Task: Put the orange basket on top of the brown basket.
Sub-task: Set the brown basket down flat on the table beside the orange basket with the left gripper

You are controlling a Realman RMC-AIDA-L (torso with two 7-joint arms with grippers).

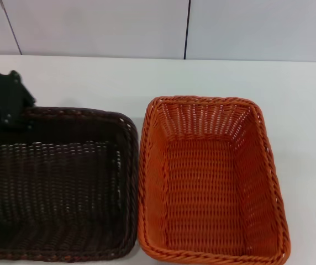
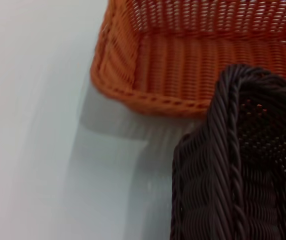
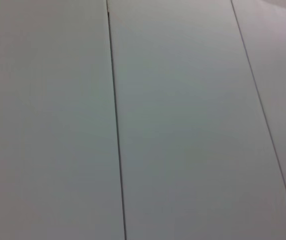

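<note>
The brown basket will go down on the white table [image 1: 87, 182] against the long side of the orange basket, set there by my left gripper.
The orange basket [image 1: 210, 179] stands empty on the white table at the right. The brown basket [image 1: 56, 185] lies beside it at the left, its short side almost touching the orange one's long side. My left gripper [image 1: 10, 113] is at the middle of the brown basket's far long side, over its rim; its fingers are hidden. The left wrist view shows a corner of the brown basket [image 2: 233, 170] close up, with the orange basket [image 2: 193, 65] behind it. My right gripper is out of view; the right wrist view shows only pale panels.
The white table [image 1: 91, 77] reaches back to a pale panelled wall [image 1: 147, 27] with dark seams. Bare table shows beyond both baskets and to the right of the orange one.
</note>
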